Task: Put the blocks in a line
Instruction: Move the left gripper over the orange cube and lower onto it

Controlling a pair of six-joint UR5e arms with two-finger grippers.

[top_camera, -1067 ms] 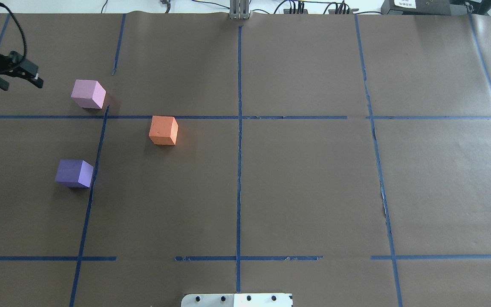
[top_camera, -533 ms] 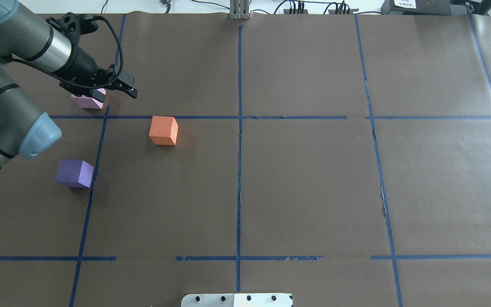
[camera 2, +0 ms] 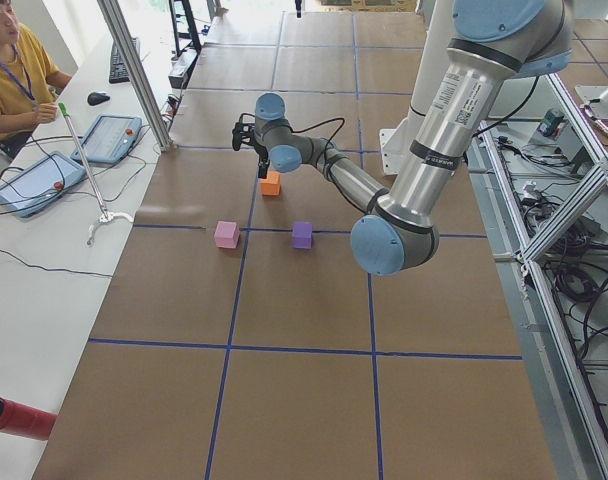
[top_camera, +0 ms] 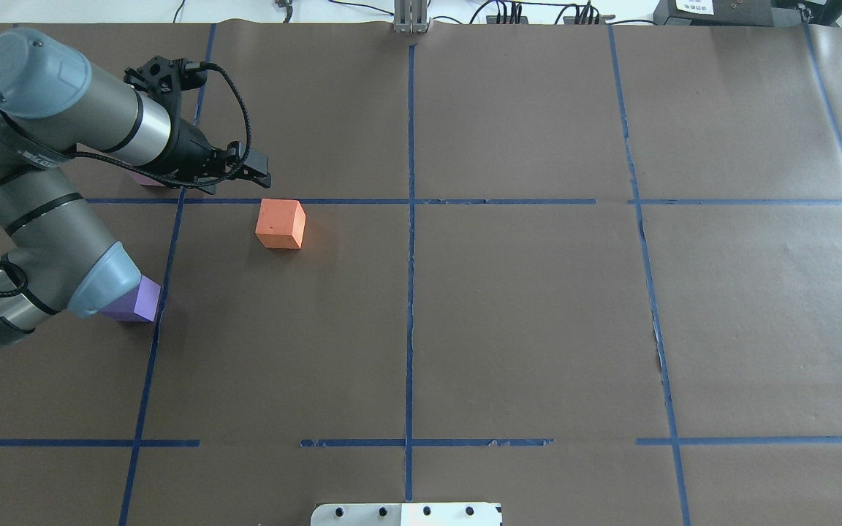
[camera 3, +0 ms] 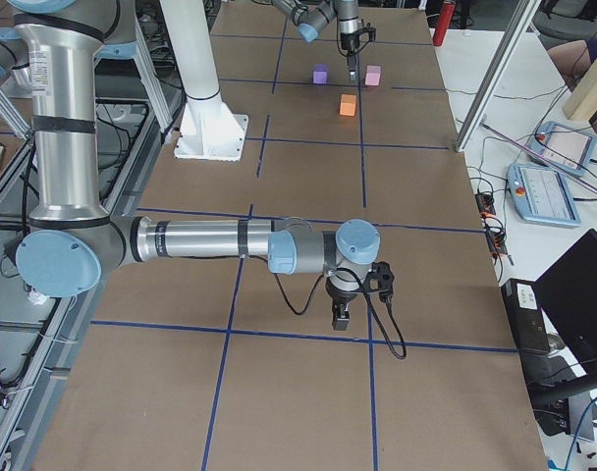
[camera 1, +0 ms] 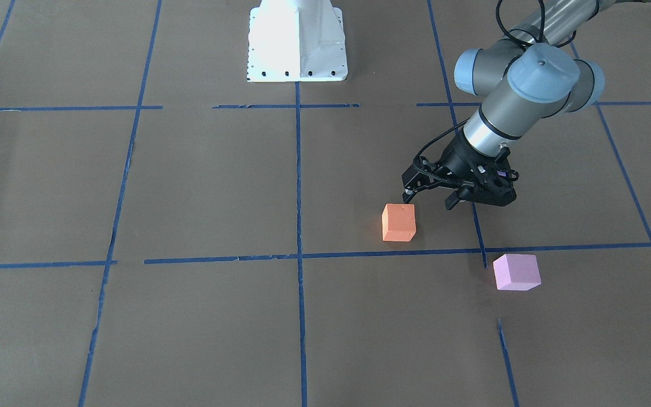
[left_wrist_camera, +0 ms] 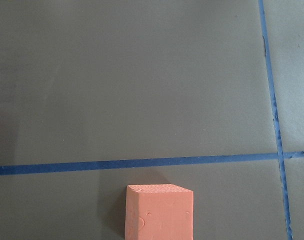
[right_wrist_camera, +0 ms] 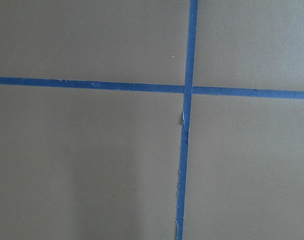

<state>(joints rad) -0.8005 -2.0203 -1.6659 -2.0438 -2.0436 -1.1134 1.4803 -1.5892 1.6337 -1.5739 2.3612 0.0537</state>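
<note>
Next, I lower my left gripper to the orange block's middle (camera 1: 398,221) (left_wrist_camera: 160,225) and close it there, because that block has to join the violet and pale pink blocks.
The orange block (top_camera: 281,223) lies left of the table's centre, also in the front view (camera 1: 398,222) and at the bottom of the left wrist view (left_wrist_camera: 159,212). The pale pink block (camera 1: 516,272) lies farther left and back; in the overhead view the arm hides nearly all of it. The violet block (top_camera: 142,301) is half covered by the arm's elbow and shows fully in the left side view (camera 2: 302,235). My left gripper (camera 1: 428,200) is open and empty, held above the table close beside the orange block (top_camera: 242,179). My right gripper (camera 3: 343,316) shows only in the right side view; I cannot tell its state.
Blue tape lines (top_camera: 411,292) divide the brown paper table into squares. The white robot base (camera 1: 297,39) stands at the table's near edge. A person (camera 2: 14,70) sits at a side bench with tablets. A red cylinder (camera 2: 19,418) lies on that bench.
My left arm has swung in from the table's left edge, passed over the pink block and now holds its open gripper by the orange block. The blocks have not moved.
</note>
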